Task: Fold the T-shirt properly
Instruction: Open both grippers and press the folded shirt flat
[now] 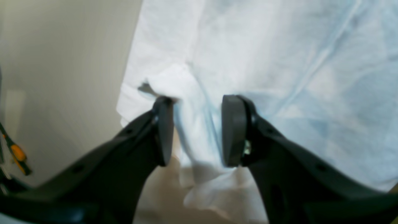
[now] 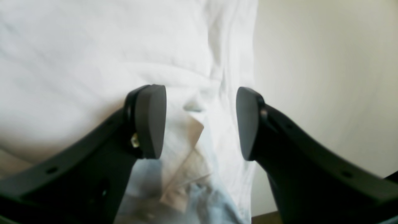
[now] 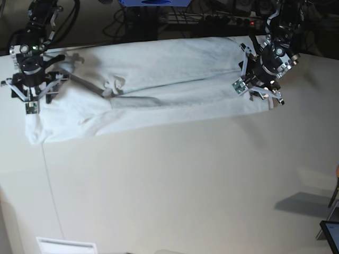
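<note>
My left fingers will close with no cloth held, just inward from the raised fold that is between them now.
The white T-shirt point(image 3: 159, 79) lies as a long, wrinkled band across the far side of the table point(image 3: 169, 185). My left gripper point(image 3: 258, 79) hangs over its right end. In the left wrist view this gripper point(image 1: 197, 130) is open, its dark pads point(image 1: 233, 130) standing either side of a raised ridge of the T-shirt point(image 1: 264, 62). My right gripper point(image 3: 32, 90) is over the left end of the band. Seen from the right wrist, that gripper point(image 2: 200, 121) is partly open just above the T-shirt point(image 2: 93, 62), near the cloth's edge, with nothing gripped.
Cables and equipment point(image 3: 212, 16) run along the table's dark far edge. A white label point(image 3: 66, 246) lies at the near left edge. A dark object point(image 3: 331, 233) pokes in at the lower right. An orange-handled tool point(image 1: 17, 154) shows beside the table in the left wrist view.
</note>
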Controlling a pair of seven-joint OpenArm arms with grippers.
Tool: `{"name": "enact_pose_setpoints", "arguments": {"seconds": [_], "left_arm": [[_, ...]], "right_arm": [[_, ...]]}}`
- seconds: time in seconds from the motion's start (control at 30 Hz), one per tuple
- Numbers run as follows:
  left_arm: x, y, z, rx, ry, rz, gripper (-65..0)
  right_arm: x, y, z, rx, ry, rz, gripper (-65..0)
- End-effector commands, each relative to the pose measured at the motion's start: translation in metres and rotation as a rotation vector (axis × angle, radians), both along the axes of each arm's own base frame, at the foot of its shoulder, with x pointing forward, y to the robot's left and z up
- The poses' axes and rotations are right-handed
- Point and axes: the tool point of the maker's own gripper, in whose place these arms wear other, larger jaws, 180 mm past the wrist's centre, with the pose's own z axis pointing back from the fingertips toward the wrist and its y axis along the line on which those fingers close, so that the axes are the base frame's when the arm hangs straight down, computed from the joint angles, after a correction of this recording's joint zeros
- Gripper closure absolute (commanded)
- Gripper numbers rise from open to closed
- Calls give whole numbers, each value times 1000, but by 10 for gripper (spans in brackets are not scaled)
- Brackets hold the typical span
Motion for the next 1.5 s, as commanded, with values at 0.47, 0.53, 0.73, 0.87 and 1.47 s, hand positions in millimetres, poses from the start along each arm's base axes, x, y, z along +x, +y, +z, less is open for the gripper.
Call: {"name": "enact_pose_setpoints", "arguments": {"seconds": [0.47, 0.53, 0.73, 0.87, 1.47], "left_arm": [[9, -53, 17, -281, -71, 0, -247], [18, -55, 26, -336, -126, 29, -247], [32, -54, 43, -463, -248, 148, -244], [13, -70, 28, -476, -174, 115, -72], [-12, 53, 29, -299, -240, 440, 0]], "right_arm": [[9, -16, 19, -22, -91, -81, -342], [9, -16, 19, -22, -91, -81, -342], [9, -15, 19, -22, -92, -77, -342], [9, -12, 17, -18, -87, -67, -340], [10, 16, 8, 0, -27, 123, -340]]}}
